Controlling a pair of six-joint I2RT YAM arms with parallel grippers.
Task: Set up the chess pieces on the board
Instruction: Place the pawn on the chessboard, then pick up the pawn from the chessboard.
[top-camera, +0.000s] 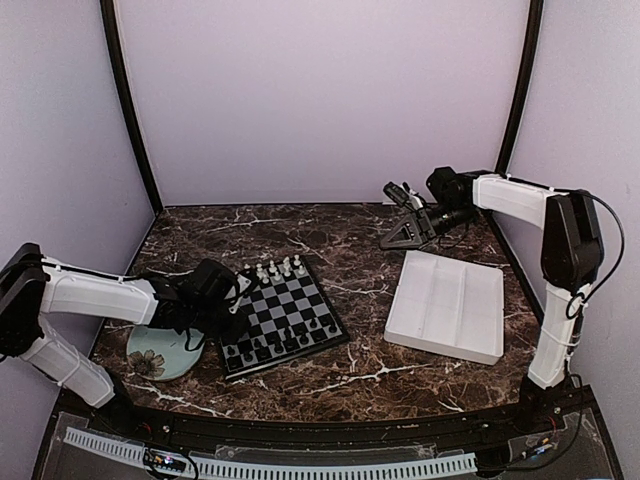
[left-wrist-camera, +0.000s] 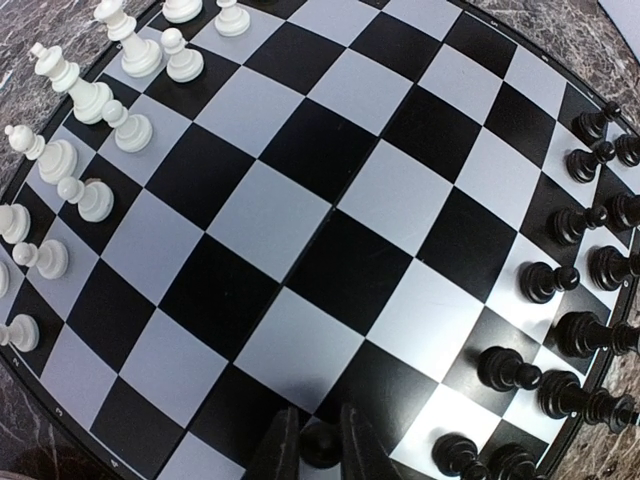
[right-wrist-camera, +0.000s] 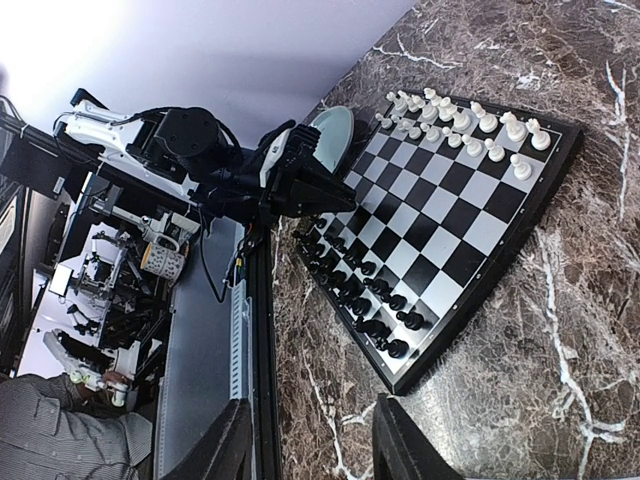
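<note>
My left gripper needs to set the black pawn upright, as it is mid-board and short of its row, then take it again and carry it beside the row's last pawn (left-wrist-camera: 458, 456).
The board (top-camera: 287, 305) lies left of centre, with white pieces (top-camera: 278, 268) along its far edge and black pieces (top-camera: 285, 343) along its near edge. My left gripper (top-camera: 233, 303) is over the board's left edge. In the left wrist view its fingers (left-wrist-camera: 278, 450) are shut on a black pawn (left-wrist-camera: 321, 446) just above the board (left-wrist-camera: 330, 200), with white pieces (left-wrist-camera: 90, 150) at left and black pieces (left-wrist-camera: 580, 320) at right. My right gripper (top-camera: 396, 215) hovers open and empty at the back right. Its view (right-wrist-camera: 315, 450) shows the board (right-wrist-camera: 450, 210) from afar.
A white compartment tray (top-camera: 448, 305) lies right of the board. A round pale-green plate (top-camera: 160, 352) sits under my left arm, left of the board. Enclosure walls stand at the back and sides. The table's near edge has a black rail.
</note>
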